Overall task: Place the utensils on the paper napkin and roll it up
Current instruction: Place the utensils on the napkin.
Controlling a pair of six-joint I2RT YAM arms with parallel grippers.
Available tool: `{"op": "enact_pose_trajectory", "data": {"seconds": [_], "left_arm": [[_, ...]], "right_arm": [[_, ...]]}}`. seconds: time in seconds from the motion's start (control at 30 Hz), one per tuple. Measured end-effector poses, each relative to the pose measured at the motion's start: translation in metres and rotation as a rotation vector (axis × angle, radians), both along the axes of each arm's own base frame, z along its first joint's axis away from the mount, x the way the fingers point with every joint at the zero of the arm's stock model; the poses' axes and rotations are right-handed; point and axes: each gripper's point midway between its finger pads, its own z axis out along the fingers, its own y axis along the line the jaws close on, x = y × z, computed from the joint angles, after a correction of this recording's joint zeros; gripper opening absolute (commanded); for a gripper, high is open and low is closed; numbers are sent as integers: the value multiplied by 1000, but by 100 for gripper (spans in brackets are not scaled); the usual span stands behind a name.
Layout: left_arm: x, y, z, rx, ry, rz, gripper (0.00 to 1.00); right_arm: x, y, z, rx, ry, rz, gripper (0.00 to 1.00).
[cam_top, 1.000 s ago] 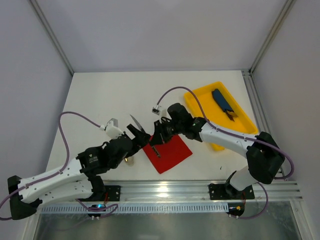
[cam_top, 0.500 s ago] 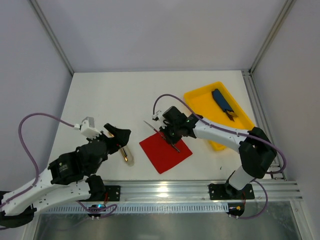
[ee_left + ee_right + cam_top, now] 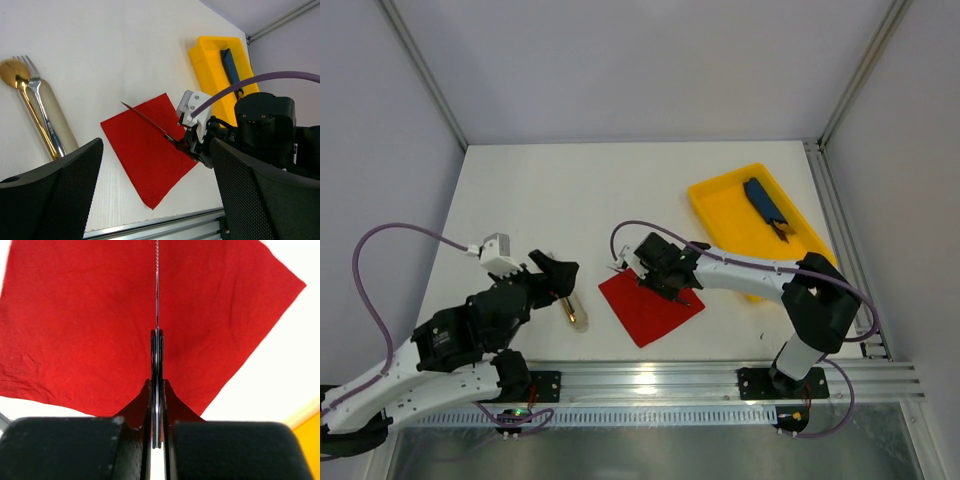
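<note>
I will set the knife on the red napkin (image 3: 631, 292) near its corner beside the beige sleeve with my right gripper.
The red paper napkin (image 3: 652, 310) lies flat near the table's front edge. My right gripper (image 3: 663, 279) hovers low over the napkin's far side, shut on the handle of a thin serrated knife (image 3: 157, 290). Its blade (image 3: 147, 121) points out over the napkin (image 3: 85, 315). The fork (image 3: 41, 107) and the gold spoon (image 3: 15, 75) lie side by side on a pale beige sleeve (image 3: 59, 125), left of the napkin (image 3: 145, 150). In the top view these utensils (image 3: 572, 309) sit just beyond my left gripper (image 3: 558, 277). That gripper (image 3: 156, 165) is wide open and holds nothing.
A yellow tray (image 3: 720, 205) stands at the right and holds a dark-blue oblong item (image 3: 763, 200). The metal rail (image 3: 650, 380) runs along the near edge. White walls close the table on three sides.
My left arm has pulled back to the left, away from the napkin, still open. My right gripper has carried the knife rightward and lower over the napkin.
</note>
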Motion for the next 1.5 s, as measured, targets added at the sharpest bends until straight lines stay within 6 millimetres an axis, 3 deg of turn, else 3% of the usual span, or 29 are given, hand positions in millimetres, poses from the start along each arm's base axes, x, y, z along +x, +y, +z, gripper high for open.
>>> {"op": "enact_pose_trajectory", "data": {"seconds": [0.17, 0.6, 0.93, 1.5], "left_arm": [[0, -3, -1, 7, 0, -14, 88], [-2, 7, -1, -5, -22, -4, 89], [-1, 8, -4, 4, -20, 4, 89], [-1, 7, -10, -2, -8, 10, 90]], "right_arm": [[-4, 7, 1, -21, -24, 79, 4], [10, 25, 15, -75, -80, 209, 4], [7, 22, -10, -124, -51, 255, 4], [-3, 34, -17, -114, -80, 320, 4]]}}
